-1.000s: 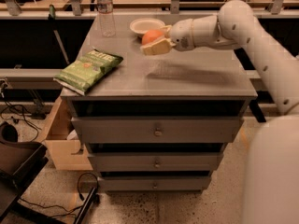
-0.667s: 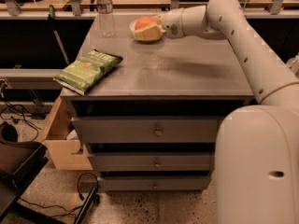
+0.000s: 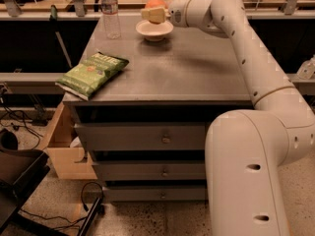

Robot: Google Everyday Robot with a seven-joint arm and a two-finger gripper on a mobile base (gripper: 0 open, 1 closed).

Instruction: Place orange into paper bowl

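Next, I let go of the orange inside the paper bowl [image 3: 149, 23], near the bowl's far rim toward the water bottle. The orange is now held well above the bowl's height, so I need to move it over and lower it first.
The cream-white paper bowl [image 3: 154, 29] stands at the back of the grey cabinet top [image 3: 187, 68], slightly left of centre. My gripper [image 3: 155, 13] reaches in from the right and is shut on the orange [image 3: 154, 4]. It holds the orange in the air well above the bowl's height, not yet over the bowl's far rim. The orange shows above the pale fingers [image 3: 156, 15], which hide its lower half. The bowl looks empty.
A clear plastic water bottle [image 3: 110, 11] stands left of the bowl. A green chip bag [image 3: 92, 73] lies at the front left of the top. An open cardboard box [image 3: 59, 141] stands at the cabinet's left. My white arm [image 3: 256, 73] crosses the right side.
The gripper has carried the orange from over the middle of the top to the back, above the bowl. The camera has not moved.
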